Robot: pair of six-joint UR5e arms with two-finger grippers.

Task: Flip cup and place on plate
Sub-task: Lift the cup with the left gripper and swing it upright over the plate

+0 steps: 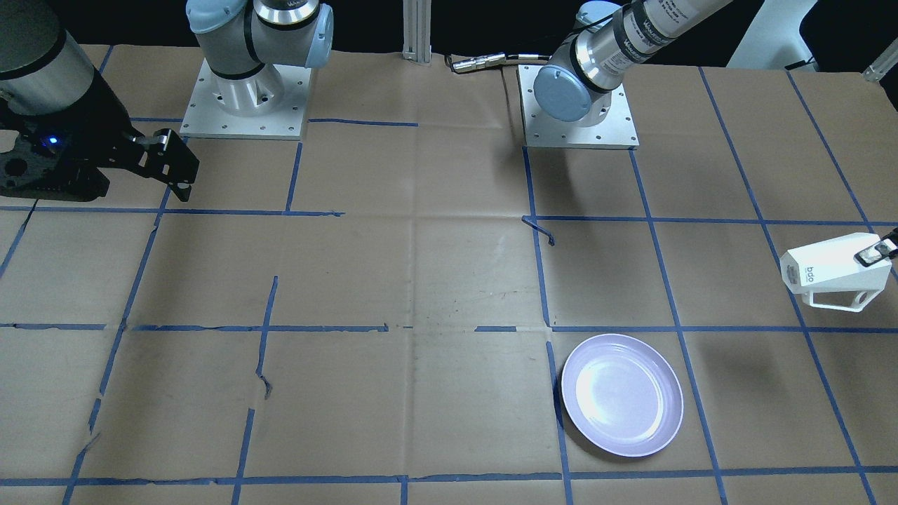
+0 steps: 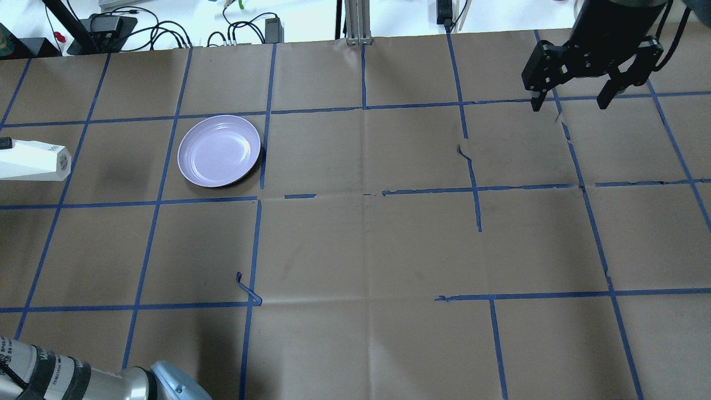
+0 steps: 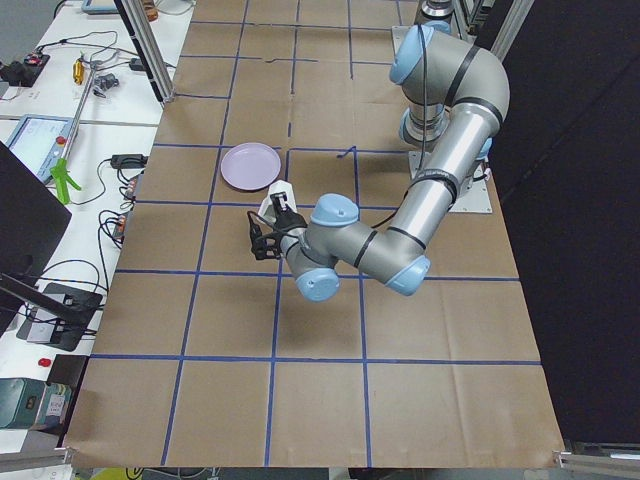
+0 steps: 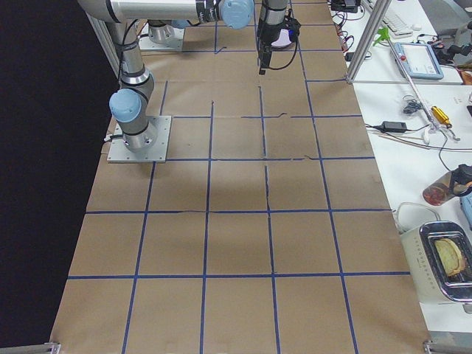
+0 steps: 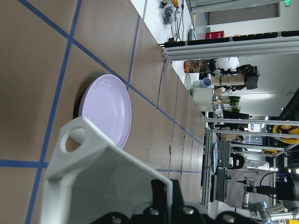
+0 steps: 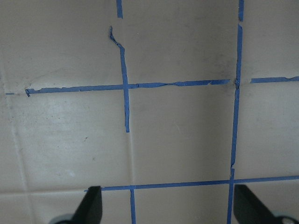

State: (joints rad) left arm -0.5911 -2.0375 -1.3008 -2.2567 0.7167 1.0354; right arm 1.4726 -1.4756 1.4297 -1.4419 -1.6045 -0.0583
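The robot's left gripper will set the white cup down near the middle of the pale lavender plate (image 1: pixel 628 388) (image 5: pixel 106 113), slightly toward the arm bases. The cup still hangs above the table.
The white faceted cup (image 1: pixel 831 270) hangs on its side above the table, its base with the grey marking turned toward the table's middle and its thin handle pointing down. My left gripper (image 1: pixel 875 254) is shut on the cup's rim end. The cup also shows in the overhead view (image 2: pixel 34 161), the exterior left view (image 3: pixel 275 205) and the left wrist view (image 5: pixel 103 182). The pale lavender plate (image 1: pixel 621 395) lies empty on the table, apart from the cup; it also shows overhead (image 2: pixel 219 150) and in the left wrist view (image 5: pixel 108 109). My right gripper (image 2: pixel 569 104) is open and empty, raised at the far left.
Brown paper with a grid of blue tape covers the table. The two arm bases (image 1: pixel 245 105) (image 1: pixel 579 105) stand at the robot's edge. An aluminium post (image 2: pixel 358 22) and cables (image 2: pixel 166 30) sit past the far edge. Benches with tools (image 3: pixel 60 150) flank the table.
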